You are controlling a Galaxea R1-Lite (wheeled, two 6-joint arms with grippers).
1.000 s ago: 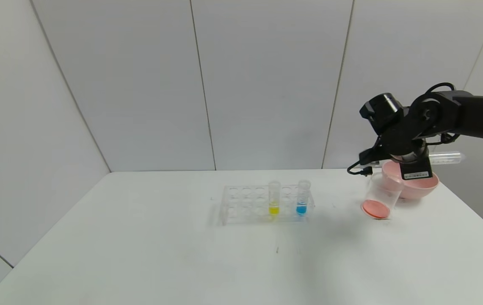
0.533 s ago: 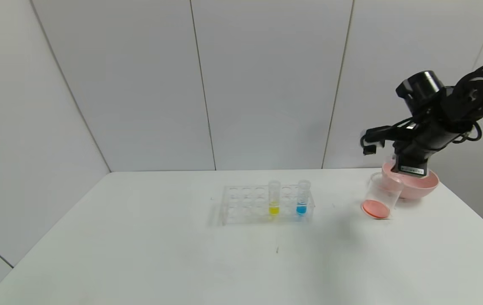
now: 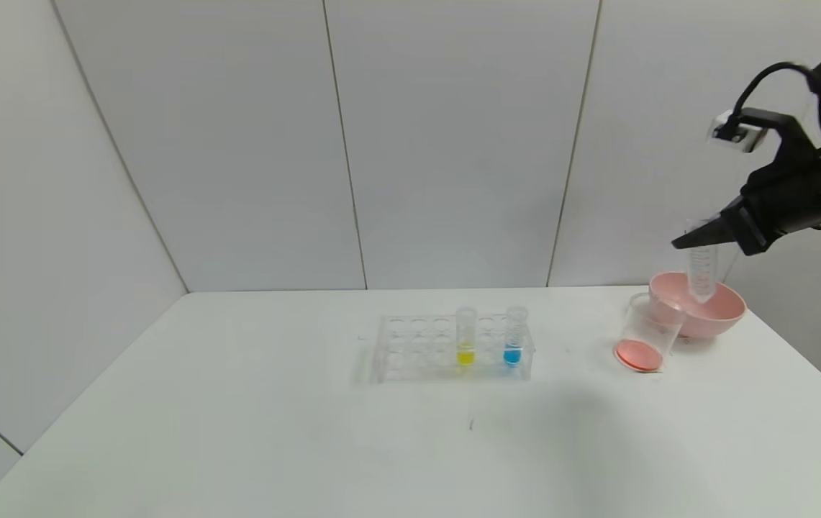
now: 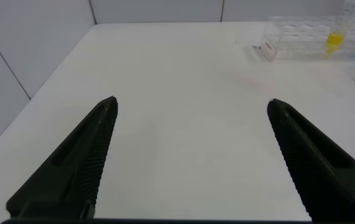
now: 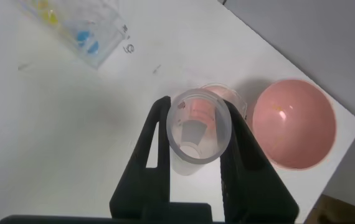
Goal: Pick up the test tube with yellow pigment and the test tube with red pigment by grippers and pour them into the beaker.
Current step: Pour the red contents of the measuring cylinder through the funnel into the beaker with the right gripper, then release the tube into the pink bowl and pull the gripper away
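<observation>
The robot's right gripper needs to put the clear test tube down inside the pink bowl (image 3: 699, 311) (image 5: 288, 132) behind the beaker.
My right gripper (image 3: 698, 243) is shut on a clear test tube (image 3: 702, 270) that hangs upright and looks empty, high above the table in front of the pink bowl and the beaker. In the right wrist view the gripper (image 5: 199, 118) clamps the tube (image 5: 199, 144) on both sides, seen down its open mouth. The beaker (image 3: 646, 332) stands left of the bowl with orange-red liquid (image 3: 638, 355) in its bottom; part of it shows behind the tube (image 5: 230, 94). The yellow test tube (image 3: 465, 337) stands in the rack (image 3: 417, 345). My left gripper (image 4: 193, 106) is open and empty over bare table.
A blue-liquid tube (image 3: 515, 334) stands in the rack right of the yellow one. The pink bowl (image 3: 723, 314) touches the beaker near the table's right back corner. The rack (image 4: 289, 42) also shows far off in the left wrist view.
My right arm has risen and swung to the right. The tube it holds has turned from lying sideways over the beaker to upright in front of the bowl.
</observation>
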